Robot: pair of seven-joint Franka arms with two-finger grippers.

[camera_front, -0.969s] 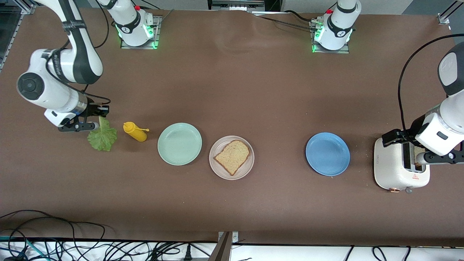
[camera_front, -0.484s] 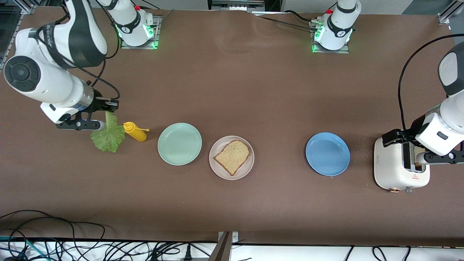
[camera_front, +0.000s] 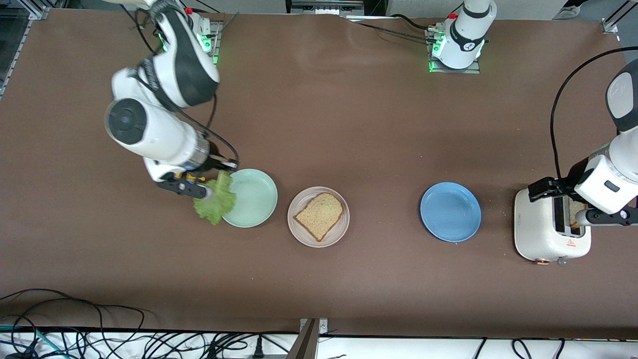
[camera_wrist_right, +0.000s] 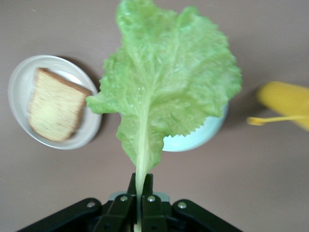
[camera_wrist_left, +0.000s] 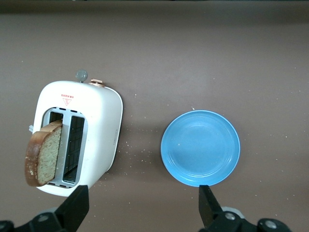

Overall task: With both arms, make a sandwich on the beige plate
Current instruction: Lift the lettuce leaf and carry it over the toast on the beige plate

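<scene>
The bread slice is standing in the toaster's slot. Next, my left gripper closes on the middle of the top crust [camera_front: 581, 207] [camera_wrist_left: 33, 157] of that slice.
The beige plate [camera_front: 300, 234] lies mid-table with one bread slice [camera_front: 319, 215] on it; both also show in the right wrist view, plate [camera_wrist_right: 19, 87] and slice [camera_wrist_right: 55, 111]. My right gripper [camera_front: 212, 187] is shut on the stem of the green lettuce leaf [camera_front: 217, 202]. It holds the leaf up over the rim of the mint green plate [camera_front: 251, 197]. In the right wrist view the leaf [camera_wrist_right: 169, 82] hangs from the shut gripper [camera_wrist_right: 140, 186]. My left gripper [camera_front: 568, 204] is open over the toaster [camera_front: 543, 234]. A second bread slice [camera_wrist_left: 43, 154] stands in the toaster's slot.
A blue plate [camera_front: 450, 212] lies between the beige plate and the toaster, and shows in the left wrist view [camera_wrist_left: 200, 147]. A yellow mustard bottle [camera_wrist_right: 287, 99] lies beside the mint green plate [camera_wrist_right: 203, 133], under my right arm. Crumbs lie by the toaster.
My right gripper lifted the lettuce off the table and carried it past the mustard bottle to the mint green plate's rim. The left arm barely moved.
</scene>
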